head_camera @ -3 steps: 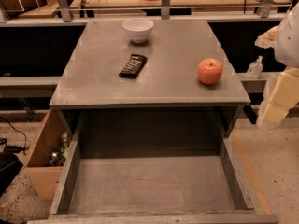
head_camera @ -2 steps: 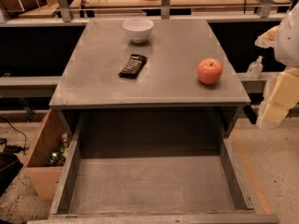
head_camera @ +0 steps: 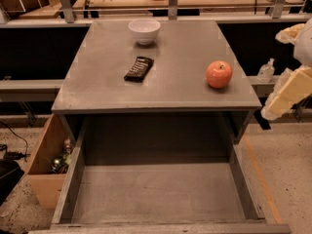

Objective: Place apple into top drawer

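Observation:
I move my gripper to the red-orange apple next, reach in from the side nearest my gripper, and close it around the apple's middle [head_camera: 222, 75].
The red-orange apple [head_camera: 219, 74] sits on the right side of the grey table [head_camera: 180, 89], near its front edge. The top drawer [head_camera: 158, 194] is pulled out wide below the table front; its flat grey bottom holds nothing. My gripper [head_camera: 286, 94], a cream-coloured part at the right edge of the view, hangs off the table's right side, to the right of the apple and apart from it. It holds nothing that I can see.
A white bowl [head_camera: 144, 30] stands at the back of the table. A dark flat bar-shaped object [head_camera: 138, 68] lies in the middle. A tan wooden box [head_camera: 46, 165] with small items stands on the floor at the left. A rail and benches run behind the table.

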Motion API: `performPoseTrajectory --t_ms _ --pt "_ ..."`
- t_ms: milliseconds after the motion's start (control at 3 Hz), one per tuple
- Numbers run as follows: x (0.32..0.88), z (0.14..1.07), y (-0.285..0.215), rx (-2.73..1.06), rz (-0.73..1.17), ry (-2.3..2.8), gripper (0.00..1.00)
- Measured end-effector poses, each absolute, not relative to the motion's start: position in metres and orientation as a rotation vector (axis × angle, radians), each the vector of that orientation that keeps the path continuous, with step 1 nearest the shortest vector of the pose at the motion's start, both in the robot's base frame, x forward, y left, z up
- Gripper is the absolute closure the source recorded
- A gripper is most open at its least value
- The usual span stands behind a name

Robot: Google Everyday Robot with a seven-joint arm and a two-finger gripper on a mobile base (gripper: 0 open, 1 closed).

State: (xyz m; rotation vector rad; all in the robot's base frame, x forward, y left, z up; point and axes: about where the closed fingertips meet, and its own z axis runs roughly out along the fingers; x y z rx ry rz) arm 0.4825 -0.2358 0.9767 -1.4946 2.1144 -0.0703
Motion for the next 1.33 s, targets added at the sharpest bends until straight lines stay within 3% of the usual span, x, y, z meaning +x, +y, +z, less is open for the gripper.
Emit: performPoseTrajectory --t_ms 1333 --pt "0.642 0.938 -0.272 -1.020 0.285 1.704 0.00"
